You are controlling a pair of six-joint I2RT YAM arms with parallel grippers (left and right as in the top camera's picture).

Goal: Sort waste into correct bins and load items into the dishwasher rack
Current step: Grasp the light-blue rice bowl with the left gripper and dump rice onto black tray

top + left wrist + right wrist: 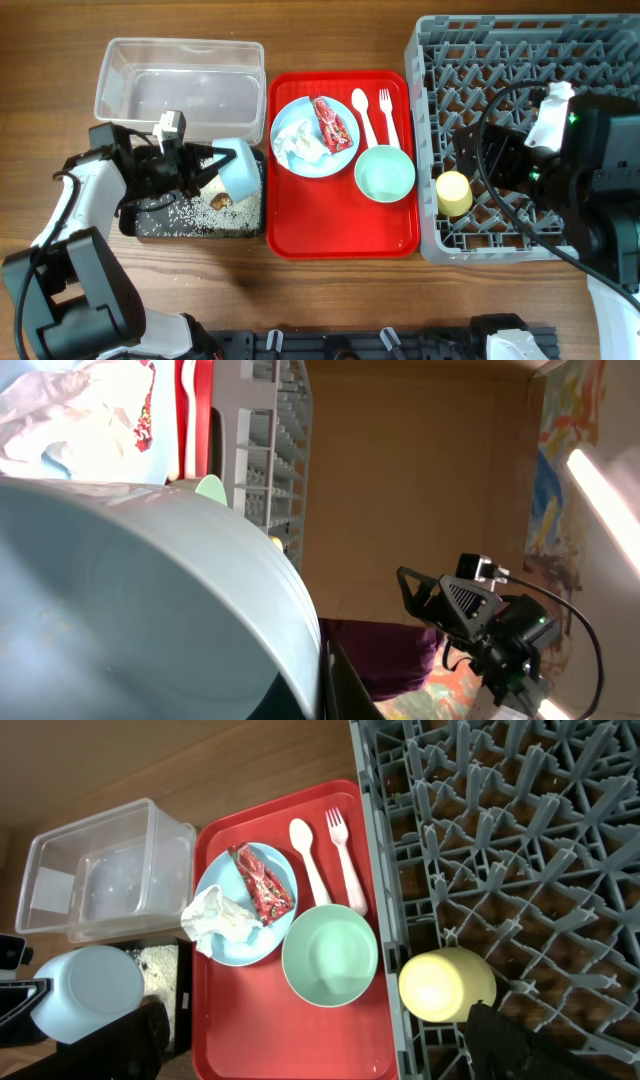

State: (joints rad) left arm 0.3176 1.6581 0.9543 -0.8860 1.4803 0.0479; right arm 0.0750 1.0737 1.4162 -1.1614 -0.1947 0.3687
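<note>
Next, I open my left gripper to let go of the small light-blue bowl on the red tray (313, 211), just in front of the light-blue plate. The bowl is now tilted over the black tray.
My left gripper (205, 170) is shut on the small light-blue bowl (238, 168), tilted on its side over the black tray (190, 232), which holds rice scraps (185, 212). The bowl fills the lower left of the left wrist view (130, 600). My right gripper (472, 158) is open and empty above the grey rack (530, 70), near the yellow cup (446, 984) lying in the rack's left edge. The light-blue plate (310, 162) holds the white napkin (298, 142) and the red wrapper (331, 122). The spoon (364, 112), fork (387, 112) and mint-green bowl (384, 173) lie beside it.
The plate, cutlery and mint bowl sit on a flat red tray (330, 225) between the bins and the rack. The clear tub (180, 78) stands behind the black tray, with nothing showing inside it. Wooden table all around.
</note>
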